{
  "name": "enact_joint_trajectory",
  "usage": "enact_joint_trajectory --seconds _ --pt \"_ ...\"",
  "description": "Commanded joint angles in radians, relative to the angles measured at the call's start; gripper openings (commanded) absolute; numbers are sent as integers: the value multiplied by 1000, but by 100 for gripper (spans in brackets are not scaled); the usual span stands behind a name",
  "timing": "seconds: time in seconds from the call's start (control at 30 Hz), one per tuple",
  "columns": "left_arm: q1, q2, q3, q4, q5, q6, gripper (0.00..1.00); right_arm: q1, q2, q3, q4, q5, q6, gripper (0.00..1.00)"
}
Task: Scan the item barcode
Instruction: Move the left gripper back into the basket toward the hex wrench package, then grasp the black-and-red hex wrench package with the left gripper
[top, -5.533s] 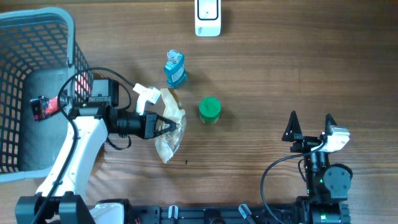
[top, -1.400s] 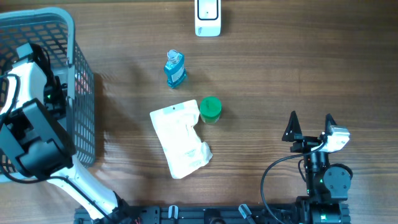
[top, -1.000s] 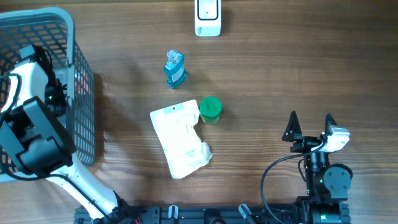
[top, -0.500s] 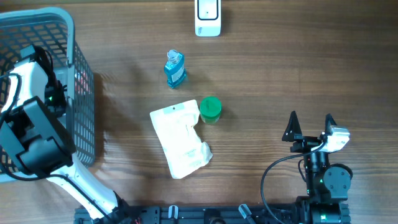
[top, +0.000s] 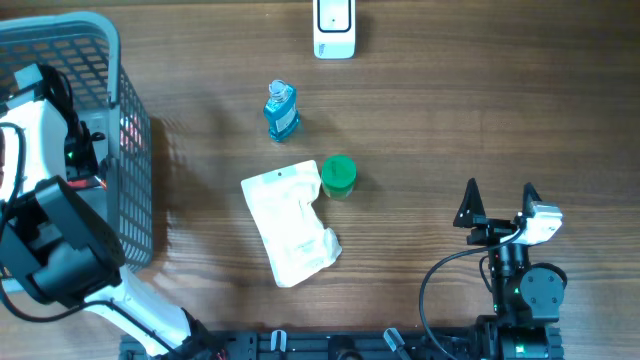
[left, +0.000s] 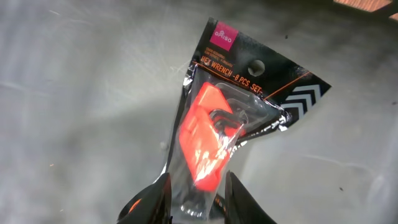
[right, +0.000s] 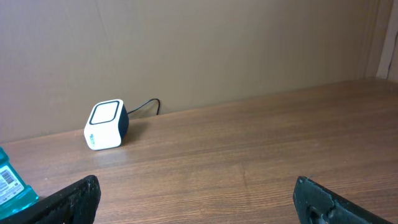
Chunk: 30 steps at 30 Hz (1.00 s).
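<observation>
The left gripper I use closes at the packet's lower end, below the orange hex wrench set, so next I open it and take the packet around the orange set (left: 203, 152).
Deep in the blue basket (top: 112, 62), my left gripper (left: 198, 182) has its black fingers (left: 157, 198) part open above the lower end of a clear packet (left: 231, 118). The packet holds an orange hex wrench set under a black header card and lies tilted over the grey basket floor (left: 74, 93). The white scanner (top: 334, 27) stands at the table's far edge, also seen as the scanner (right: 106, 124) in the right wrist view. My right gripper (top: 497, 203) hovers open over bare wood at the right, right gripper (right: 196, 190) holding nothing.
A blue bottle (top: 282, 110), a green-lidded tub (top: 338, 176) and a white pouch (top: 290, 225) lie mid-table. The basket's mesh walls surround the left arm (top: 40, 150). The bottle (right: 9, 183) shows at the left edge of the right wrist view.
The left arm, which earlier held the white pouch over the table, is now in the basket and has shifted slightly within it. Its jaws have begun to open above the packet. The right arm is still.
</observation>
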Motion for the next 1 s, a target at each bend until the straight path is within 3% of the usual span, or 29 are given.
enact_joint_trajectory --seconds 0.0,0.4,0.47,0.53,0.73,0.9,0.97 --pt "3 -57 -1 -8 -18 2 24 4 -6 -1 5 -16 -18 100" --pt "3 -68 -1 -45 -111 2 28 4 -6 -1 5 -16 -18 100" --pt "3 -67 -1 -51 -137 2 34 4 -6 -1 5 -16 -18 100" --pt "3 -66 -3 -58 -149 2 47 4 -6 -1 5 -16 -18 100" --pt "3 -51 -45 -55 -163 2 64 4 -6 -1 5 -16 -18 100" --pt "4 -23 -85 -44 -164 2 59 4 -6 -1 5 -16 -18 100" --pt "3 -3 -86 -30 -161 55 59 4 -6 -1 5 -16 -18 100"
